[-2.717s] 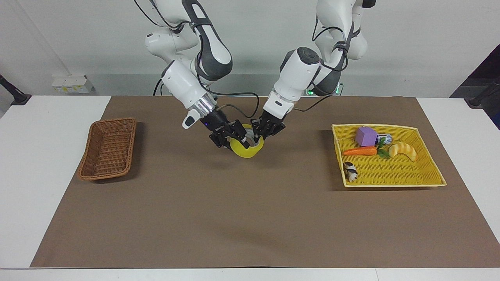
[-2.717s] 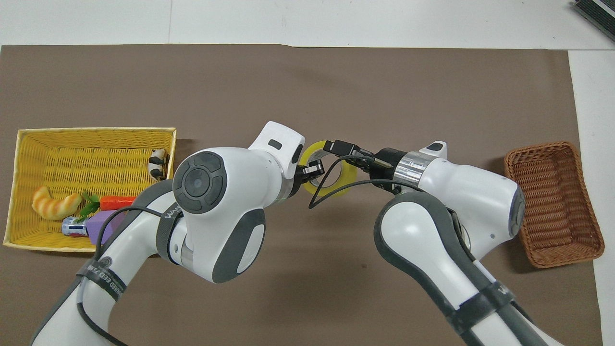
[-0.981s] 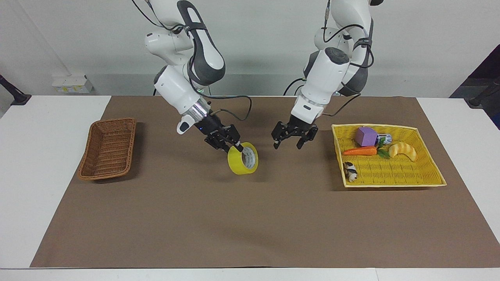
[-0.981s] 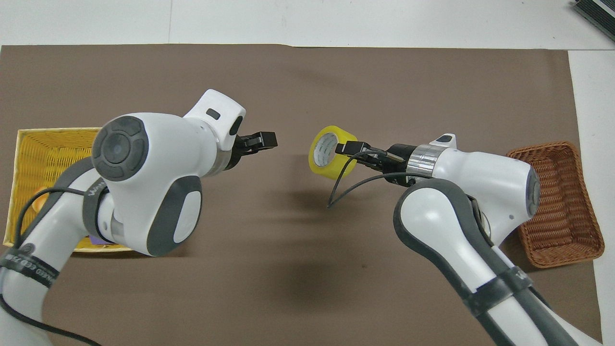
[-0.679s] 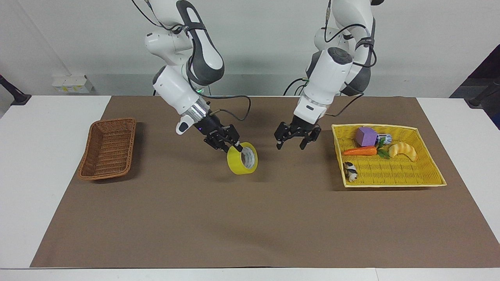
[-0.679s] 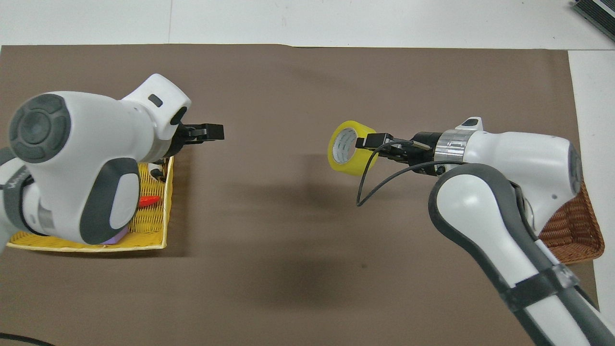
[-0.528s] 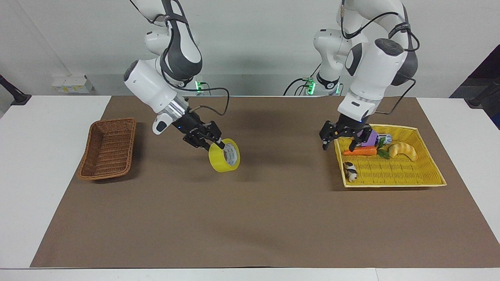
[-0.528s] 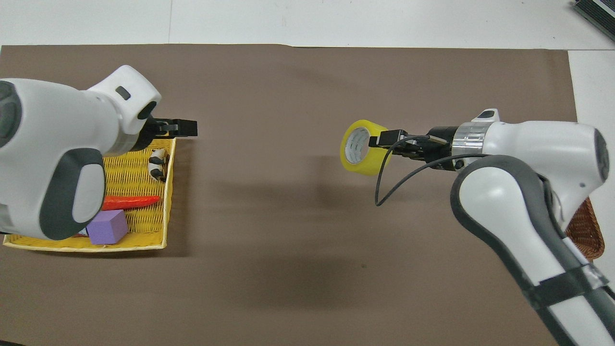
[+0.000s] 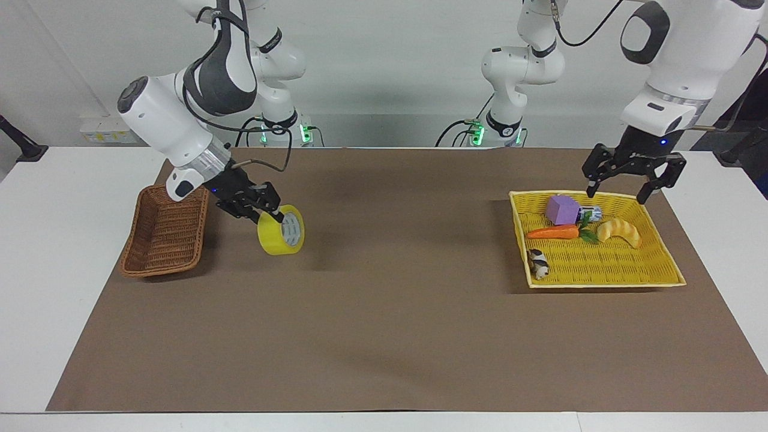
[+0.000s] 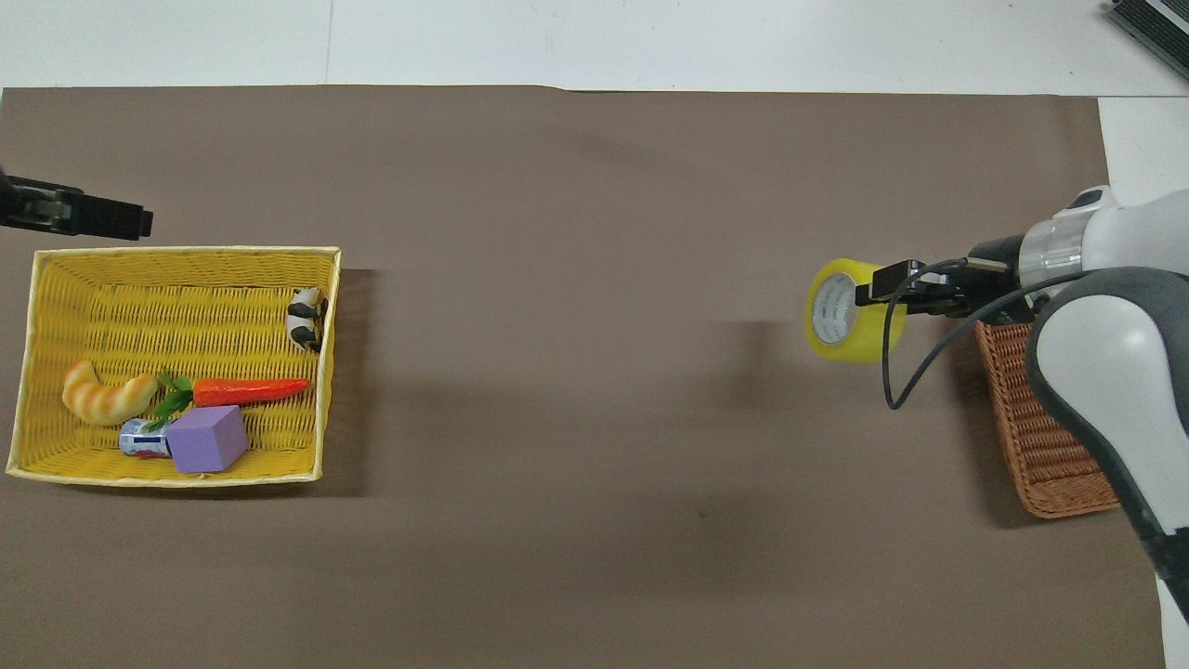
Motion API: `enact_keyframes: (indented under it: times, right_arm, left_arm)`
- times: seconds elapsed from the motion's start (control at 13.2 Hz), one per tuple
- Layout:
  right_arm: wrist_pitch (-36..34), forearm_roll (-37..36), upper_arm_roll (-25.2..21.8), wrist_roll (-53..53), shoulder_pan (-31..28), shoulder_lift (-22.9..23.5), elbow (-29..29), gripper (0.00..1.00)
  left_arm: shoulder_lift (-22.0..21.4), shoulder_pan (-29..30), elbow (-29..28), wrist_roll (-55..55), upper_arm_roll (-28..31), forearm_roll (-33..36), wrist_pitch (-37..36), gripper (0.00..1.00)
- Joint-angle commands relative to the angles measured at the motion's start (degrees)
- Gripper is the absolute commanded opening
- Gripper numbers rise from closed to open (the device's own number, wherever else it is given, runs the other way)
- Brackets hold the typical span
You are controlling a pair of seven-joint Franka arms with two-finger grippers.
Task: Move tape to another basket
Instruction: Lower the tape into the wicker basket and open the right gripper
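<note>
The robot's right gripper will release the tape on the woven bottom of the narrow brown wicker basket (image 10: 1072, 434).
The tape (image 9: 281, 233) is a thick yellow roll with a white core. My right gripper (image 9: 276, 217) is shut on its rim and holds it in the air over the mat, beside the narrow brown wicker basket (image 9: 165, 231). In the overhead view the tape (image 10: 843, 316) hangs from the right gripper (image 10: 870, 290) just short of the basket (image 10: 1031, 437), which my right arm partly hides. My left gripper (image 9: 621, 183) is open and empty, raised over the rim of the yellow basket (image 9: 600, 264) farthest from the robots; it also shows in the overhead view (image 10: 130, 221).
The yellow basket (image 10: 167, 297) at the left arm's end holds a purple cube (image 9: 562, 209), a toy carrot (image 9: 552, 232), a croissant toy (image 9: 619, 231), a small can and a black-and-white toy (image 9: 538, 263). A brown mat (image 9: 384, 312) covers the table.
My right gripper has carried the tape from the table's middle toward the brown basket. My left gripper let go of the tape, drew back and rose over the yellow basket's rim.
</note>
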Motion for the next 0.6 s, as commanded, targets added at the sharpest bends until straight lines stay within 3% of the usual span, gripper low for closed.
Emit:
enact_keyframes:
  times: [0.0,0.3,0.53]
  right_arm:
    - [-2.7,-6.7,0.5,1.0,-2.8,-0.9,0.7,0.00]
    - [-5.9,-20.5,0.4,1.0,-6.3,-3.0,0.5,0.00]
    - [-6.5,-24.7,0.5,-2.6,-12.0,-4.1,-1.2,0.00]
  left_arm:
    - [0.1,1.4,2.1,1.8,-0.2,1.3,-5.7,1.00]
    - [-3.6,1.5,2.0,1.8,-0.3,1.3,-9.9,1.00]
    - [-4.8,1.5,2.0,1.8,-0.6,1.1,-12.9,1.00]
